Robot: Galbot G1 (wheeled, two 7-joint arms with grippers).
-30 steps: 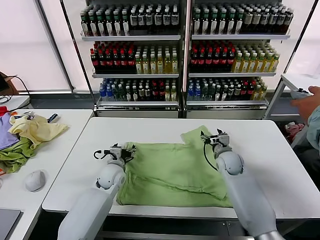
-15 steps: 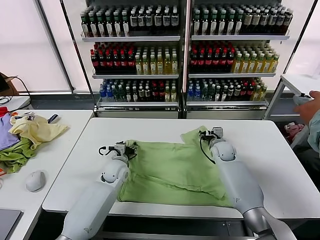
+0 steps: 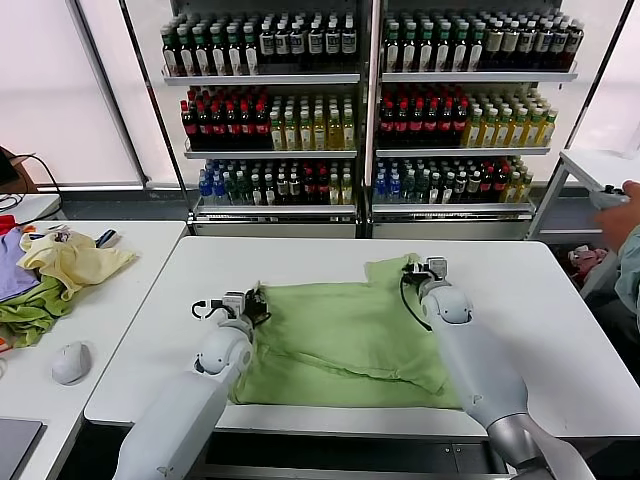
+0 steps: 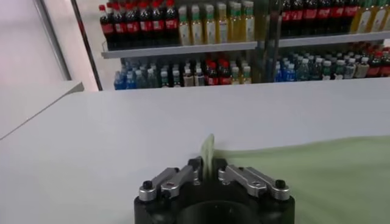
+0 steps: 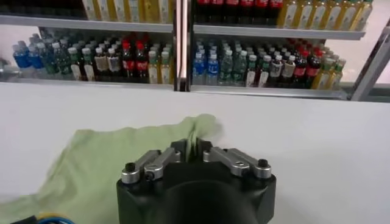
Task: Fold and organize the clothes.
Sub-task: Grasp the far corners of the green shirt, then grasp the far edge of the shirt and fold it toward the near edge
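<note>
My left gripper is to let go of the light green shirt's corner, setting it free on the shirt's side edge (image 3: 246,342) by the long crease.
The light green shirt (image 3: 340,335) lies spread on the white table (image 3: 550,300), partly folded, with one flap reaching toward the far edge. My left gripper (image 3: 252,300) sits at the shirt's far left corner, shut on a pinch of its fabric (image 4: 208,145). At the far right flap my right gripper (image 3: 420,268) is likewise shut on the green cloth (image 5: 122,158). In the left wrist view the left gripper (image 4: 208,164) has a thin fold standing between its jaws. In the right wrist view the right gripper (image 5: 192,148) holds a ridge of cloth the same way.
A heap of yellow, purple and green garments (image 3: 50,270) and a computer mouse (image 3: 70,360) lie on the side table at left. Bottle shelves (image 3: 370,100) stand behind the table. A person's arm (image 3: 625,230) shows at the right edge.
Both grippers have gone from open to shut on the shirt's far edge. The cloth at both corners has bunched slightly.
</note>
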